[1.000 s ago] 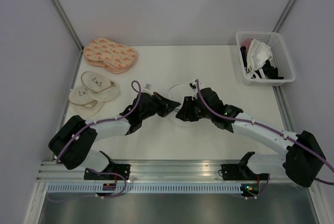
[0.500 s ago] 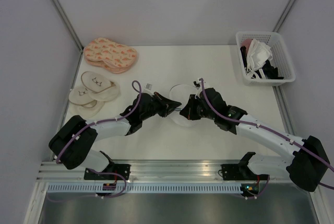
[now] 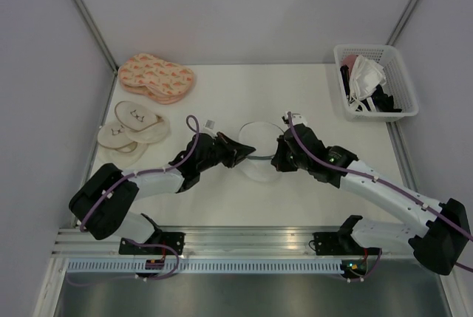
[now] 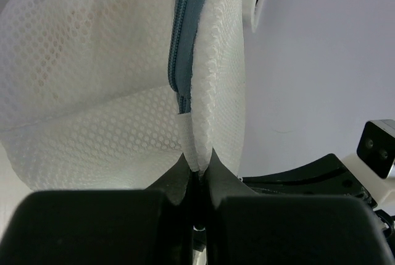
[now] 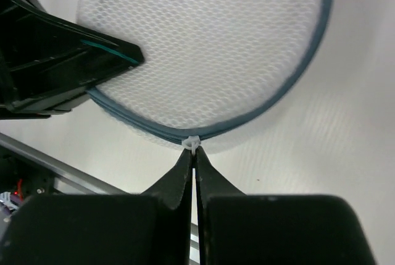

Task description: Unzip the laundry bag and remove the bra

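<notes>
The white elastic loop over the zip is pinched in my left gripper, so that gripper should open and take the blue-grey zip [image 4: 185,49] while my right gripper keeps the zip pull.
The laundry bag [image 3: 259,147] is a round white mesh pouch with a blue-grey zip round its rim, at mid table between my arms. My left gripper [image 3: 247,151] is shut on the white elastic loop [image 4: 199,154] over the zip [image 4: 182,49]. My right gripper [image 3: 276,156] is shut on the small white zip pull [image 5: 192,144] at the bag's near rim [image 5: 247,123]. The left fingers [image 5: 92,52] show in the right wrist view, against the bag's left rim. The bra is hidden; only pale shapes show through the mesh.
A white lattice basket [image 3: 399,95] with white and dark cloth stands at the back right. Pink patterned slippers [image 3: 157,77] and cream slippers [image 3: 133,128] lie at the left. The table's near edge with the arm bases [image 3: 244,243] is below.
My right gripper has moved right and has shut on the zip pull. The bag's rim now shows more as a ring. The left gripper has stayed put.
</notes>
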Motion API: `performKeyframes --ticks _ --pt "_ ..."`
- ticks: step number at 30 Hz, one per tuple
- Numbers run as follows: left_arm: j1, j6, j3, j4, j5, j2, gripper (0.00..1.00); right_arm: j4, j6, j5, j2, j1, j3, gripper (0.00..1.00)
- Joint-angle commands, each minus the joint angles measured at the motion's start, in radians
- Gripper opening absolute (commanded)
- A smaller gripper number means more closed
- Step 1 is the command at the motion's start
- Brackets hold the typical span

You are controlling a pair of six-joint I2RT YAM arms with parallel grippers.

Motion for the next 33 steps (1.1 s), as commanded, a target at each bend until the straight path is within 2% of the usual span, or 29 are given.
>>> performKeyframes --ticks 1,8,12,16,18,19,20,22,23,25,28,30,33 --pt "0.030 0.080 0.013 0.012 0.059 -0.013 0.02 -0.162 -0.036 0.143 0.005 -0.007 0.058 0.00" --pt "0.168 0.272 0.123 -0.073 0.268 0.032 0.02 -0.262 -0.057 0.284 0.027 -0.007 0.086 0.00" --pt "0.224 0.374 0.254 -0.084 0.459 0.158 0.02 -0.225 -0.077 0.235 0.021 -0.007 0.075 0.00" --pt "0.232 0.410 0.460 -0.091 0.598 0.289 0.02 -0.167 -0.088 0.154 0.005 -0.008 0.051 0.00" --pt "0.232 0.422 0.495 -0.116 0.586 0.303 0.22 -0.141 -0.086 0.135 0.001 -0.007 0.046 0.00" --pt "0.232 0.430 0.489 -0.134 0.558 0.277 0.35 -0.133 -0.088 0.114 0.001 -0.007 0.045 0.00" --pt "0.230 0.440 0.481 -0.162 0.485 0.250 0.61 -0.130 -0.085 0.112 0.002 -0.008 0.046 0.00" --pt "0.230 0.479 0.437 -0.267 0.405 0.190 0.79 -0.114 -0.085 0.100 0.005 -0.008 0.045 0.00" --pt "0.225 0.485 0.417 -0.304 0.327 0.112 0.92 -0.108 -0.086 0.095 0.002 -0.008 0.043 0.01" --pt "0.215 0.490 0.366 -0.423 0.252 0.035 1.00 -0.091 -0.088 0.089 0.004 -0.008 0.040 0.00" --pt "0.180 0.471 0.308 -0.514 0.167 -0.086 1.00 -0.064 -0.097 0.059 0.018 -0.008 0.039 0.00" --pt "0.158 0.427 0.275 -0.515 0.159 -0.142 1.00 -0.013 -0.106 -0.009 0.021 -0.008 0.029 0.00" --pt "0.101 0.378 0.254 -0.507 0.168 -0.143 1.00 0.065 -0.119 -0.090 0.027 -0.008 -0.007 0.00"
